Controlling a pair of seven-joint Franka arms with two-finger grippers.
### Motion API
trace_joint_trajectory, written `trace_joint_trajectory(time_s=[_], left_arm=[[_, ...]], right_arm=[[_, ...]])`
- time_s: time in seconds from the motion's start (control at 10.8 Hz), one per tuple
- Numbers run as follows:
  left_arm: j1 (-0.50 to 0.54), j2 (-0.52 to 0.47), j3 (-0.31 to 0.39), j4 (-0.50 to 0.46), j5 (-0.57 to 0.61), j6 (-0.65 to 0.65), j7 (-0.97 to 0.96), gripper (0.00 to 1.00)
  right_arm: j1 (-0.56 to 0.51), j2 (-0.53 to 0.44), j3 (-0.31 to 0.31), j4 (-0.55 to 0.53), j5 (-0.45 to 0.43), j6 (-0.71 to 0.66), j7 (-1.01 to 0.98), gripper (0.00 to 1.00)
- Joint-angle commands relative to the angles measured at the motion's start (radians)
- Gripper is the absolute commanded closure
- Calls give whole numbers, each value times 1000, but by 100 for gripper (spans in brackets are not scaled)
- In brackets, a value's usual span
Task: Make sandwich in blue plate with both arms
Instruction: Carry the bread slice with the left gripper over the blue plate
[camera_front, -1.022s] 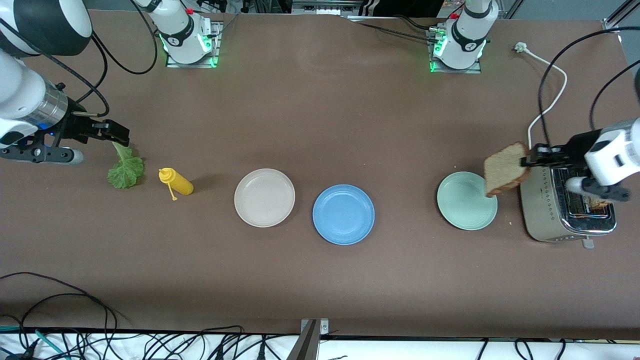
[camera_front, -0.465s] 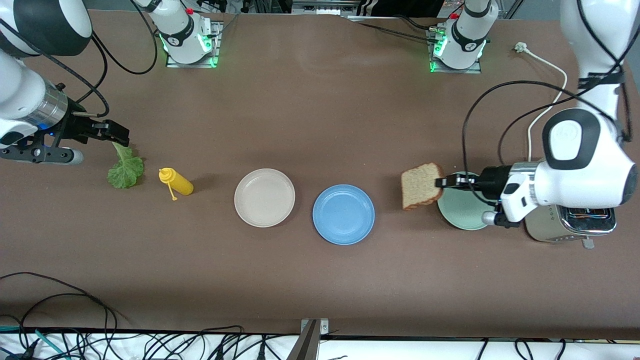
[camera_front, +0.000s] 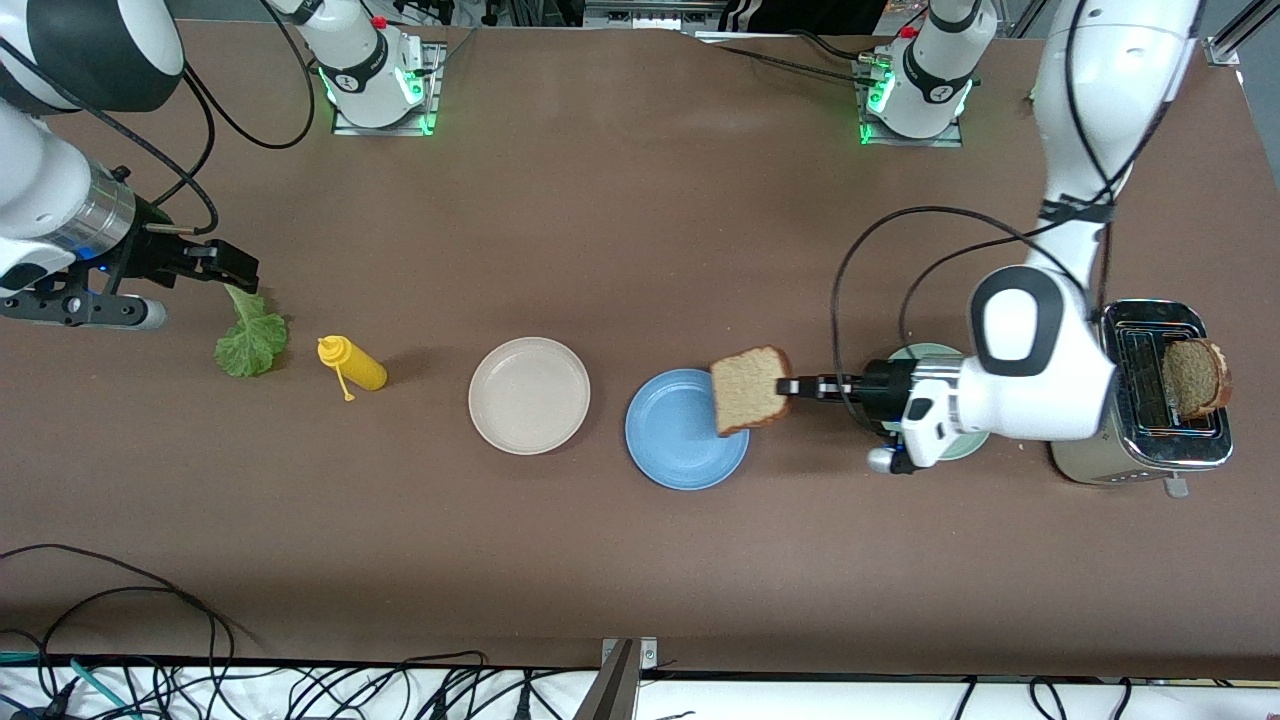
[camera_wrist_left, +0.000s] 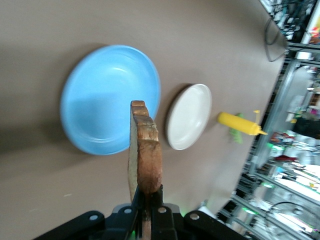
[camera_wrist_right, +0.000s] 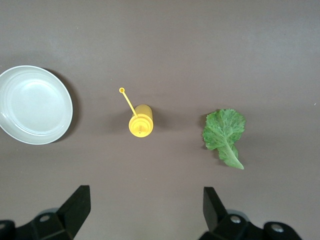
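The brown bread slice, now tilted over the plate's rim, will be released by my left gripper, lying flat on the middle of the bare blue plate (camera_front: 695, 433) (camera_wrist_left: 111, 104).
My left gripper (camera_front: 792, 386) is shut on one edge of a brown bread slice (camera_front: 750, 390), which hangs upright over the rim of the blue plate (camera_front: 672, 440) toward the left arm's end. In the left wrist view the slice (camera_wrist_left: 145, 150) stands on edge in my gripper (camera_wrist_left: 148, 194), above the bare blue plate (camera_wrist_left: 105, 95). A second slice (camera_front: 1195, 378) sticks out of the toaster (camera_front: 1110, 440). A green lettuce leaf (camera_front: 250, 340) lies on the table at the right arm's end. My right gripper (camera_front: 238, 266) waits open over the table by its stem; the leaf (camera_wrist_right: 225, 132) shows past my gripper (camera_wrist_right: 145, 210).
A beige-white plate (camera_front: 529, 395) sits beside the blue plate toward the right arm's end. A yellow squeeze bottle (camera_front: 352, 364) stands between it and the lettuce. A mint-green plate (camera_front: 915, 352) is mostly hidden under the left arm. Cables run along the table's near edge.
The left arm has carried the bread slice from beside the toaster, across the mint-green plate, to over the blue plate. The right arm has not moved.
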Motion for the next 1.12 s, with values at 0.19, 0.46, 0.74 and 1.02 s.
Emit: trace_joint_trajectory(time_s=[0.19, 0.46, 0.74, 1.02], left_arm=[[-100, 86, 7, 35, -148, 156, 3, 100], [-145, 144, 7, 72, -148, 260, 7, 100], [-146, 161, 9, 84, -146, 262, 15, 100], [-146, 181, 9, 82, -145, 262, 52, 100]], right_arm=[[-3, -1, 0, 9, -1, -4, -4, 0], [-3, -1, 0, 9, -2, -3, -4, 0], [-3, -1, 0, 9, -2, -3, -4, 0], [-3, 8, 0, 9, -2, -3, -4, 0]])
